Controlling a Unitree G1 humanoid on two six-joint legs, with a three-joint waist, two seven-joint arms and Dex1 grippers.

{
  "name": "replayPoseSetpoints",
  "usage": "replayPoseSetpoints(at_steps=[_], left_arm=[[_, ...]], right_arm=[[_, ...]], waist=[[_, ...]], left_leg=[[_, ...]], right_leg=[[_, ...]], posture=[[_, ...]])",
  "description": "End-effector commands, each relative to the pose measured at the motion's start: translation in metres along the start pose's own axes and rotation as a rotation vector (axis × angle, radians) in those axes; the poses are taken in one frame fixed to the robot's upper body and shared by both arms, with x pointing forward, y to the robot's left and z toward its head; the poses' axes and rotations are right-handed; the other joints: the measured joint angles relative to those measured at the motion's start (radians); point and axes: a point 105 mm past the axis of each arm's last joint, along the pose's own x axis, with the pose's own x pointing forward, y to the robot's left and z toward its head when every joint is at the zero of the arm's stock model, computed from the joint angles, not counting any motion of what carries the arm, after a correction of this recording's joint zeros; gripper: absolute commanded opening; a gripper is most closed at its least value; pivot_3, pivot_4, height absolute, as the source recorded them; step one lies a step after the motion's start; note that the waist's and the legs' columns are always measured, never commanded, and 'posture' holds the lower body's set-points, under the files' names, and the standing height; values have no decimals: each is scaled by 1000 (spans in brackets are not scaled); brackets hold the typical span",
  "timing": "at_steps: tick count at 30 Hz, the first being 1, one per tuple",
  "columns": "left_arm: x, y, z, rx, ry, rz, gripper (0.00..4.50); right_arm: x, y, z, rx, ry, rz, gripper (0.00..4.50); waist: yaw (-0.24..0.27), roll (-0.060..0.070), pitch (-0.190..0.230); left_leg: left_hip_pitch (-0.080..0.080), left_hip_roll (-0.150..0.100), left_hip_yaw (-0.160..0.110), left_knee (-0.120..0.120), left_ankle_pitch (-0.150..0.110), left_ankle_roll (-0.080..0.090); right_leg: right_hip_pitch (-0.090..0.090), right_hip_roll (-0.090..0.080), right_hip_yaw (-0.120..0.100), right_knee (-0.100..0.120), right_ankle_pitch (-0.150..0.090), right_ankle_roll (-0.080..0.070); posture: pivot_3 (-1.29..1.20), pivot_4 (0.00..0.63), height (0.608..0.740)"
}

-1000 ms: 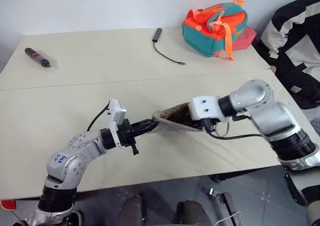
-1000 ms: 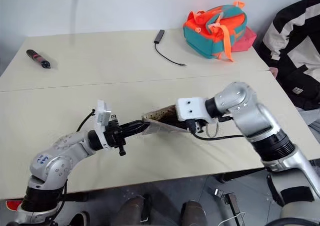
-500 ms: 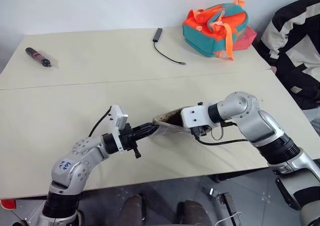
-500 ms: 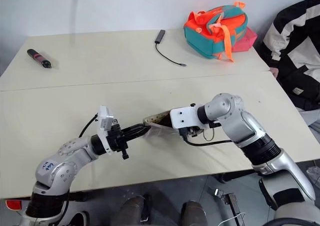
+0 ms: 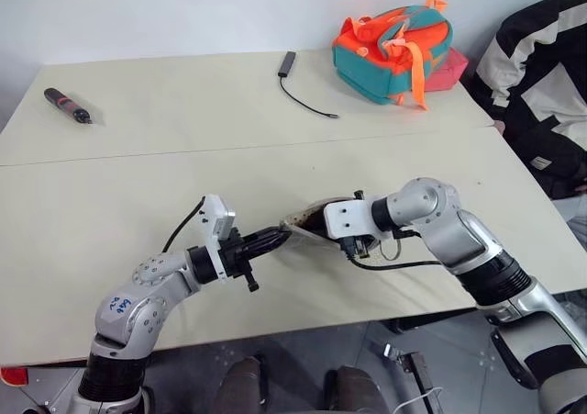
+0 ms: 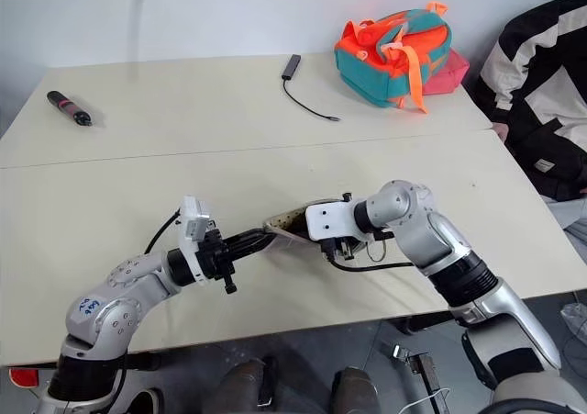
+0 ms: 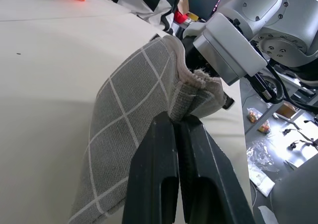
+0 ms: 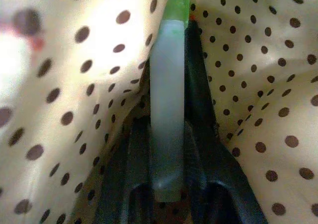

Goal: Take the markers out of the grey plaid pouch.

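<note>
I will set the light green marker on the table (image 5: pixel 376 192) just behind the grey plaid pouch, toward the backpack, with my right gripper.
The grey plaid pouch (image 5: pixel 307 221) lies lifted at one end near the table's front middle, its mouth turned toward my right arm. My left gripper (image 7: pixel 175 122) is shut on the pouch's rim (image 7: pixel 191 87) and holds it up. My right gripper (image 8: pixel 168 129) is inside the pouch, among cream lining with brown dots. Its two black fingers (image 8: pixel 131 169) press on both sides of a light green marker (image 8: pixel 167 50). A dark shape with a red speck (image 8: pixel 190 18) lies right beside that marker. In the eye views the right wrist block (image 5: pixel 344 219) covers the pouch's mouth.
An orange-and-teal backpack (image 5: pixel 394 42) sits at the table's far right. A black-and-red pen (image 5: pixel 69 105) lies far left, a black cable with a plug (image 5: pixel 303 88) at the back middle. A person in a black-and-white jacket (image 5: pixel 541 74) is beside the right edge.
My right arm has sunk and pushed further into the pouch, toward the left gripper. The left gripper has kept its grip in place.
</note>
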Motion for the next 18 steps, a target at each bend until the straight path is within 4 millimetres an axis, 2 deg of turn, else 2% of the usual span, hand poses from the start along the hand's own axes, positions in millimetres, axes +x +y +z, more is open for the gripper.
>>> replayPoseSetpoints(at_steps=[1,6,9,14,18], left_arm=[[-3,-5,10,56,-34,-8,0],[-7,2,11,104,-20,22,0],[-10,9,13,143,-8,41,0],[-13,15,15,175,-7,61,0],[-15,17,15,200,-1,79,0]], right_arm=[[-15,-9,12,-4,-57,-43,423],[-42,-19,36,10,-158,-81,423],[-57,-24,43,14,-183,-96,423],[-77,-34,46,8,-186,-145,423],[-92,-39,39,37,-177,-178,423]], waist=[[0,0,0],[1,0,0],[2,0,0],[1,0,0],[4,0,0]], left_leg=[[0,0,0,0,0,0],[-1,0,0,0,0,0],[-1,0,0,0,0,0],[-1,0,0,0,-1,0],[-2,0,0,0,-1,0]], right_leg=[[0,0,0,0,0,0],[0,0,0,0,0,0],[0,0,0,0,0,0],[-1,0,0,-1,0,0],[-1,0,0,-1,0,0]], posture=[[0,150,740],[0,150,740],[0,150,740],[0,150,740],[0,150,740]])
